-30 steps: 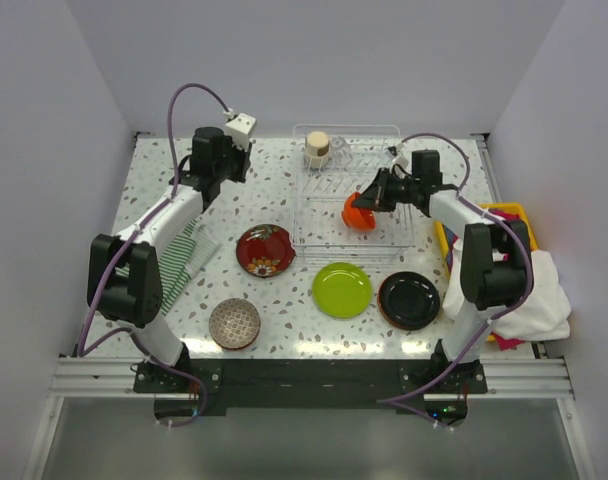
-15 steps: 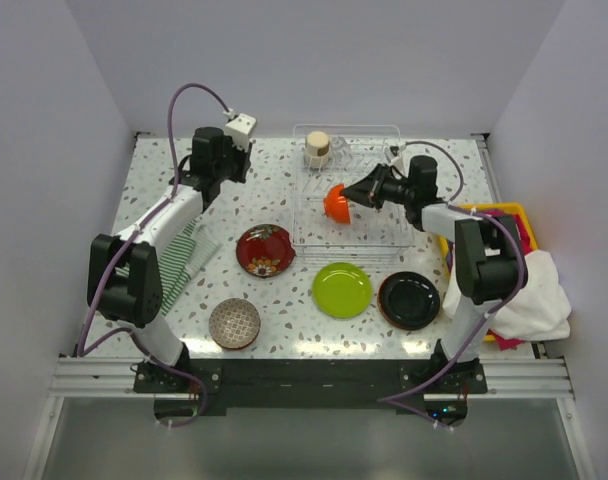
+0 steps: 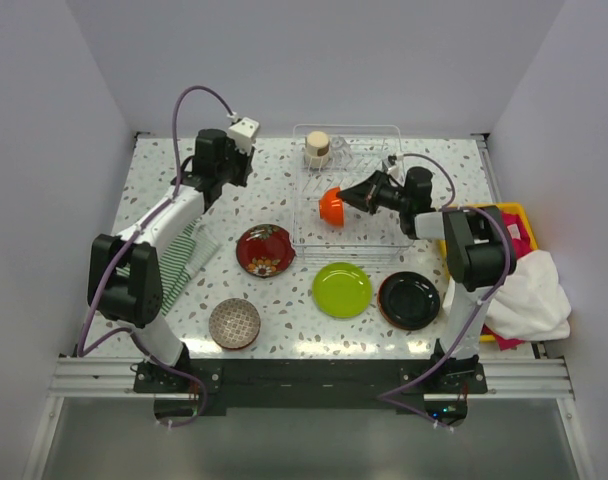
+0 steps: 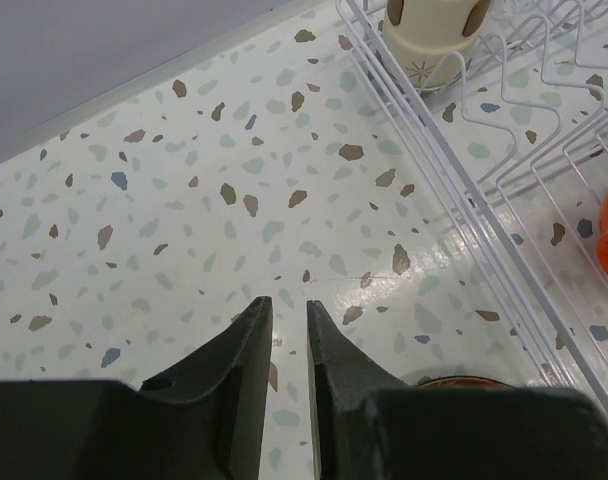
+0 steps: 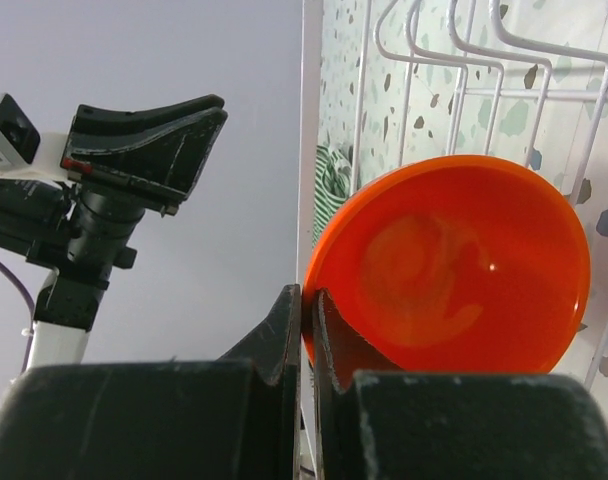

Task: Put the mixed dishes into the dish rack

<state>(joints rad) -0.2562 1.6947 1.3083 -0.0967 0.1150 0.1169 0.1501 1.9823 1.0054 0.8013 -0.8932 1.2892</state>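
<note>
The orange bowl is tipped on edge by the rack's side wires, so the robot's right gripper should grip it again and settle it with its opening down in the rack's corner [image 3: 386, 233] nearest the black plate.
My right gripper [image 3: 348, 197] is shut on the rim of the orange bowl [image 3: 331, 205], holding it tipped on edge over the left part of the dish rack [image 3: 298, 222]. In the right wrist view the fingers [image 5: 284, 320] pinch the orange bowl [image 5: 454, 270] in front of the rack's white wires [image 5: 404, 60]. A beige cup [image 3: 317, 148] stands in the rack's back left corner. My left gripper [image 4: 289, 305] hovers over bare table left of the rack [image 4: 454, 170], jaws slightly apart and empty. A dark red plate [image 3: 265, 250], lime green plate [image 3: 342, 289], black plate [image 3: 409, 299] and patterned bowl [image 3: 234, 323] lie on the table.
A green-white striped cloth [image 3: 184, 255] lies under the left arm. A yellow bin [image 3: 506, 212] with coloured cloths and a white cloth [image 3: 529, 295] sits at the right edge. White walls close in the table on three sides.
My right gripper has carried the orange bowl leftward across the rack and slightly back, turning it more onto its edge. The left arm has barely moved.
</note>
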